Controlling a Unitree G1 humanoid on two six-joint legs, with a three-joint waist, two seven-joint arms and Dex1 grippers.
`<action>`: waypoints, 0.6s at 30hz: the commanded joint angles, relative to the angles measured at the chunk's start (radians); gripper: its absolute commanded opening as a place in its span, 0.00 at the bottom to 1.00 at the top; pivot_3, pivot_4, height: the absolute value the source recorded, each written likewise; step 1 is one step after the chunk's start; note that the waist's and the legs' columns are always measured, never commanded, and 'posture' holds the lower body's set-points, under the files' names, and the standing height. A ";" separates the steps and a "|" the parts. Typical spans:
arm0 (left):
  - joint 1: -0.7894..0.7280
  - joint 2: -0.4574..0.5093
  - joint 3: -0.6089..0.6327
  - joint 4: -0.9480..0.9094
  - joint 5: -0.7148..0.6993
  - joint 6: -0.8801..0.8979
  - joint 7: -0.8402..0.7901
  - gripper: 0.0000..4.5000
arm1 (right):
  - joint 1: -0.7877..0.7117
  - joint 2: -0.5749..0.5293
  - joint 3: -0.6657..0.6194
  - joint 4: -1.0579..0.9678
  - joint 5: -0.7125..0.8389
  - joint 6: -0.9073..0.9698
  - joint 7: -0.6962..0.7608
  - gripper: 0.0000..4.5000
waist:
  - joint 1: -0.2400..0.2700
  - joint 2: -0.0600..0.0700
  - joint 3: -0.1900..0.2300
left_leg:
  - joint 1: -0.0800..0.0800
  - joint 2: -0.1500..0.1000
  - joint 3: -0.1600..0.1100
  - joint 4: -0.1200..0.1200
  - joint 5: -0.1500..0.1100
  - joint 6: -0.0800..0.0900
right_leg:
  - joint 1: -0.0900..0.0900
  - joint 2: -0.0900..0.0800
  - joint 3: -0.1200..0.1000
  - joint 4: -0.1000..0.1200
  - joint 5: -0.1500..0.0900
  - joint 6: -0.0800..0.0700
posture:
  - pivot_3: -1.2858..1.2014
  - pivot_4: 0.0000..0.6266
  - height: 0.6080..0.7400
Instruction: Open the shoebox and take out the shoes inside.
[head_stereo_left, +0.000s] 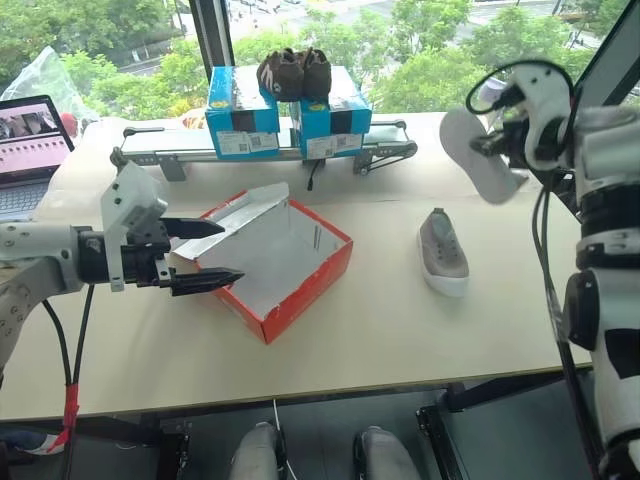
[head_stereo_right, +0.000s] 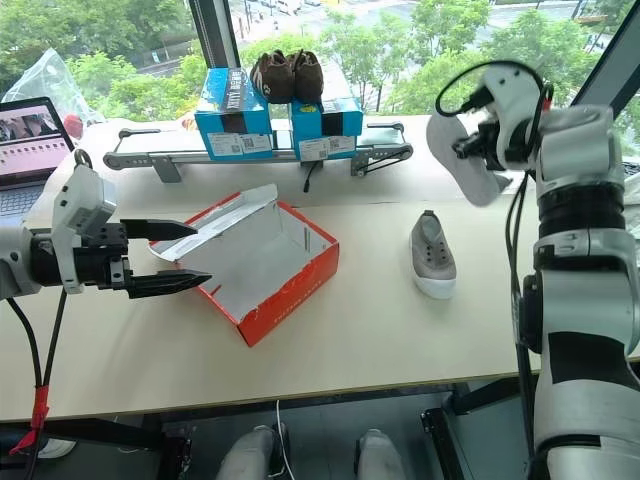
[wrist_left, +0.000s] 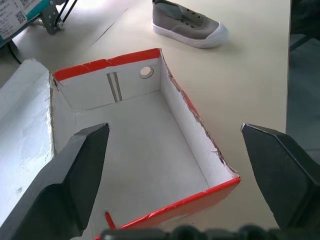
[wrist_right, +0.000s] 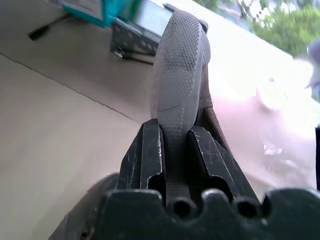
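Next, my right gripper releases its grey shoe on the table (head_stereo_left: 492, 252) next to the resting shoe, on the side of the resting shoe that is away from the shoebox.
The red-orange shoebox (head_stereo_left: 300, 290) lies open on the table, its lid (head_stereo_left: 240, 215) folded back to the left and its pale inside (wrist_left: 145, 145) holding nothing. My left gripper (head_stereo_left: 228, 252) hovers open at the box's left rim, fingers spread wide over it. One grey shoe (head_stereo_left: 442, 252) rests on the table to the right of the box. My right gripper (wrist_right: 175, 135) is raised at the far right, shut on the other grey shoe (head_stereo_left: 478, 152), whose pale sole faces the camera.
Two blue boxes (head_stereo_left: 288, 118) with white labels sit on a metal rail at the back, a dark brown pair of shoes (head_stereo_left: 294, 72) on top. A laptop (head_stereo_left: 30, 150) stands at the far left. The table's front edge runs close below the box.
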 joint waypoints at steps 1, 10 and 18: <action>-0.013 -0.001 0.012 -0.010 0.009 -0.014 0.002 1.00 | 0.017 -0.031 -0.014 -0.140 -0.022 0.117 -0.095 0.06 | 0.000 0.001 0.001 | 0.000 0.000 0.000 0.000 0.000 0.000 | 0.000 0.000 0.000 0.000 0.000 0.000 | 0.52 0.24 1.00; -0.023 -0.010 0.000 -0.009 0.021 -0.009 0.008 1.00 | 0.193 -0.103 0.055 -0.191 -0.087 0.158 -0.189 0.06 | 0.006 0.001 0.001 | 0.000 0.000 0.000 0.001 0.000 0.001 | 0.001 0.000 0.000 0.000 0.000 0.001 | 0.52 0.24 1.00; -0.026 -0.016 0.003 -0.012 0.023 -0.003 0.016 1.00 | 0.247 -0.051 0.070 -0.101 -0.097 0.091 -0.313 0.06 | 0.003 0.001 0.001 | 0.001 0.000 0.000 0.001 0.004 0.008 | 0.001 0.000 0.001 0.000 -0.001 0.001 | 0.52 0.24 1.00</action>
